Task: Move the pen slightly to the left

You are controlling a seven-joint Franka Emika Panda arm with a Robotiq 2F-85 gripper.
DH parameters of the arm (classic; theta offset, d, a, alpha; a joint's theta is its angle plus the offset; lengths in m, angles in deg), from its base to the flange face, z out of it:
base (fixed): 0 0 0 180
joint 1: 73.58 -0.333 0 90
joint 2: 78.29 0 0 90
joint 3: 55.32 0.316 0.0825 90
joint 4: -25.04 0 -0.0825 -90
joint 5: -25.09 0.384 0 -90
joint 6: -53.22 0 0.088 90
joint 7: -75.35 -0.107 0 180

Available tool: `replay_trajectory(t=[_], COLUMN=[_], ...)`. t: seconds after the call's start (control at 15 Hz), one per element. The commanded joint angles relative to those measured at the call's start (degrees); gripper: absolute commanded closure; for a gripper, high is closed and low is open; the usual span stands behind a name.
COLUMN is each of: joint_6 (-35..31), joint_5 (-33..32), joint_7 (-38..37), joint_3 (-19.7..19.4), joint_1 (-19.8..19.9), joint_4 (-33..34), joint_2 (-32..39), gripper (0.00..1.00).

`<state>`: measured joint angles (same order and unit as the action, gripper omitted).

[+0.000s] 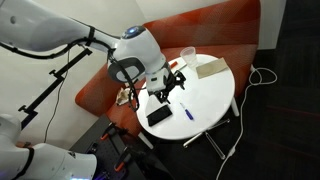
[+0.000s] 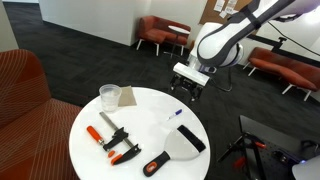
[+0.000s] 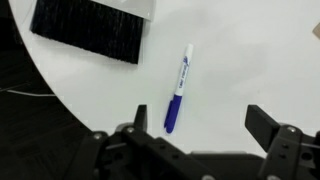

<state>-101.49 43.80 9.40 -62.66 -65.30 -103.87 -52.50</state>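
Observation:
Next, I lower my gripper to the pen's blue end [image 1: 189,114] [image 3: 174,112], close to where the white begins, and then close it there.
The pen [image 3: 180,88] is short, blue with a white end, and lies on the round white table [image 3: 240,60]. It shows as a small blue stick in both exterior views [image 1: 187,113] [image 2: 179,112]. My gripper [image 3: 205,125] is open and empty and hovers above the table. The pen's blue end lies just inside one finger in the wrist view. In both exterior views the gripper [image 1: 172,85] [image 2: 188,85] hangs over the table near the pen.
A black-bristled brush lies close to the pen. A plastic cup [image 2: 110,97] and a black clamp with a red-orange handle also sit on the table. A red sofa [image 1: 200,30] stands behind.

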Motion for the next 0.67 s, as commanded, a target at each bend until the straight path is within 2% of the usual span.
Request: replay_trajectory(t=[0.0, 0.6], joint_6=[-3.1, -9.0], joint_5=[2.1, 7.4], joint_7=[-2.7, -3.0], joint_3=[-1.1, 0.1], joint_1=[-1.6, -0.9], joint_4=[3.0, 4.0], joint_2=[5.1, 11.4], gripper=[0.0, 0.0])
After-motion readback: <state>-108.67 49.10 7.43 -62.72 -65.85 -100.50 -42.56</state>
